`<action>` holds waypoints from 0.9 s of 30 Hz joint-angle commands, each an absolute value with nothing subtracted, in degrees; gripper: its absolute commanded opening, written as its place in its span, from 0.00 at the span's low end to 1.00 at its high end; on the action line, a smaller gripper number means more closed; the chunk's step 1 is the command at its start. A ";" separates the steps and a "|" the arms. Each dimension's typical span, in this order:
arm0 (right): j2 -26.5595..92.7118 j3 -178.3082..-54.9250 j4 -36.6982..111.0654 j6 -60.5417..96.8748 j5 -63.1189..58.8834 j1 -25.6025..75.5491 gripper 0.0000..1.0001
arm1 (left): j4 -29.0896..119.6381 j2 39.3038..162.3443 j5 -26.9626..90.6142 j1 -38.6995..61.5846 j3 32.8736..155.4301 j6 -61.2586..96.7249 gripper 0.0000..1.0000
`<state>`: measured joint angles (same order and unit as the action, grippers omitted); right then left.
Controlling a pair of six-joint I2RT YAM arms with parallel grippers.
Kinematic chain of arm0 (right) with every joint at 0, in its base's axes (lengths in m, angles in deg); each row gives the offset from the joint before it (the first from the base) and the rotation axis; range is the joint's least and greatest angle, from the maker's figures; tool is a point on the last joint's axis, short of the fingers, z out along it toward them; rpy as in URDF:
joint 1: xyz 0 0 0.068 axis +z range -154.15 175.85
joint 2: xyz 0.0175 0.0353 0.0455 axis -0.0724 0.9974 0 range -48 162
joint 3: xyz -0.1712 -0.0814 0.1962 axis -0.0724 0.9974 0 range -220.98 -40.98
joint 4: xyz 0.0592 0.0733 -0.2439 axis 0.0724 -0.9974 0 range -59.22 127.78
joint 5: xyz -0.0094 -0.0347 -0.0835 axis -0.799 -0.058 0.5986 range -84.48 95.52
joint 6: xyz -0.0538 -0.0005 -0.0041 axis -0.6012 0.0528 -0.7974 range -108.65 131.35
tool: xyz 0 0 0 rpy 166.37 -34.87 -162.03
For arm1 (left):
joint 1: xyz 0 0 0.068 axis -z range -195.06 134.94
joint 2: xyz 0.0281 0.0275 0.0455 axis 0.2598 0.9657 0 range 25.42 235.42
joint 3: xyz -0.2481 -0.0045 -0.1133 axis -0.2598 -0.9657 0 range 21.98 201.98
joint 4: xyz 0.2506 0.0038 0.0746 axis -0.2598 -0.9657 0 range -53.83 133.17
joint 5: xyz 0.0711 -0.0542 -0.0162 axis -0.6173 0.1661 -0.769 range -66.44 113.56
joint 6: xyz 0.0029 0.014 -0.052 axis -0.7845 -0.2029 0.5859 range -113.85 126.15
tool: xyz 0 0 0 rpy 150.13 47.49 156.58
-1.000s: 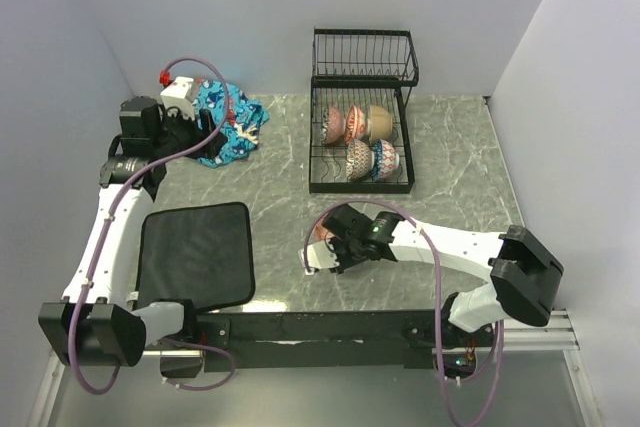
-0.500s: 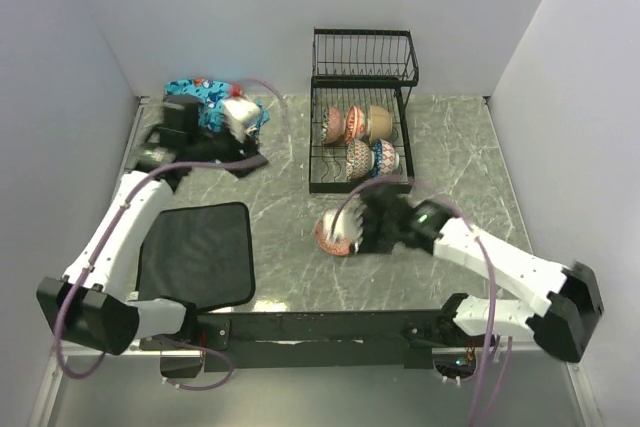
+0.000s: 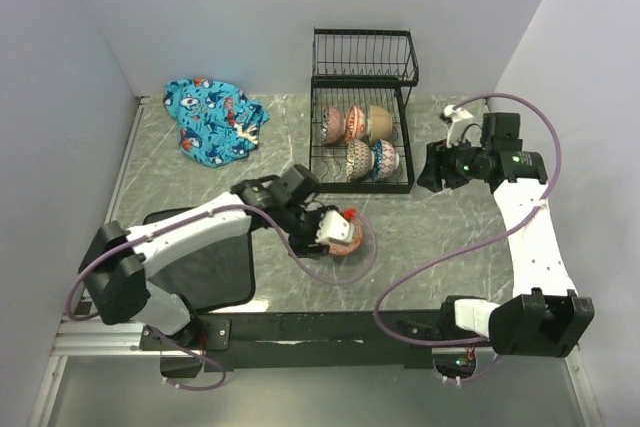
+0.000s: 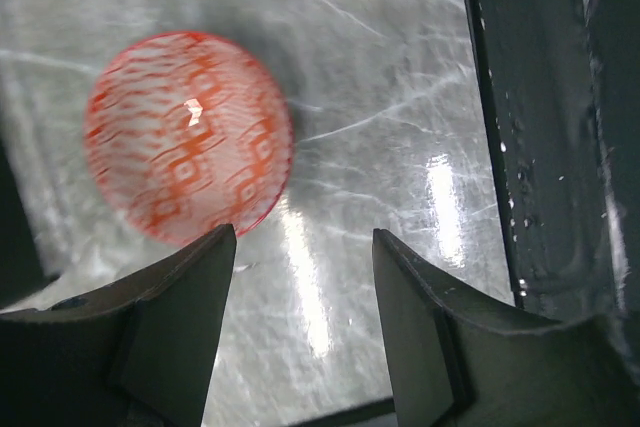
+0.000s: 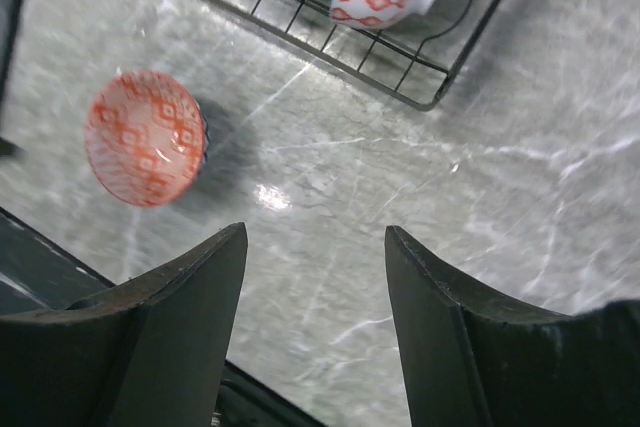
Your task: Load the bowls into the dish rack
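The salmon-orange patterned bowl has a side that faces the table's front edge. My left gripper closes next on the near rim [image 3: 342,254] [image 4: 284,175] of that bowl, on that side.
A salmon-orange patterned bowl [image 3: 346,237] sits on the marble table in front of the dish rack [image 3: 362,77]; it also shows in the left wrist view [image 4: 188,135] and the right wrist view [image 5: 145,137]. My left gripper [image 3: 322,228] is open just beside it; in its wrist view [image 4: 300,237] the bowl lies beyond the left fingertip, not between the jaws. My right gripper [image 3: 429,174] is open and empty [image 5: 315,232] by the rack's right front corner [image 5: 400,52]. Several bowls stand on edge in the rack's lower tier [image 3: 358,142]. The upper basket looks empty.
A black mat [image 3: 195,257] lies at the front left, under the left arm, and shows in the left wrist view [image 4: 560,117]. A blue patterned cloth [image 3: 215,119] lies at the back left. Walls close in the table on three sides.
My right gripper let go of the salmon-orange bowl and swung back right beside the rack. My left arm swung from the back-left cloth to the bowl at the centre.
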<state>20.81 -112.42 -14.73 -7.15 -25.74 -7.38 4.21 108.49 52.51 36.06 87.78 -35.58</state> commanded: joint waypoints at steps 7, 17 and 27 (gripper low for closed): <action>17.92 -109.45 -12.14 0.89 -31.92 -13.20 0.65 | 12.93 115.50 48.09 42.07 86.32 -38.58 0.56; 17.91 -108.13 -10.56 2.12 -32.71 -14.35 0.64 | 20.05 119.28 43.43 43.48 83.16 -37.18 0.46; 18.44 -108.48 -10.21 3.26 -32.71 -14.61 0.63 | 22.52 123.68 43.52 43.92 86.84 -34.01 0.12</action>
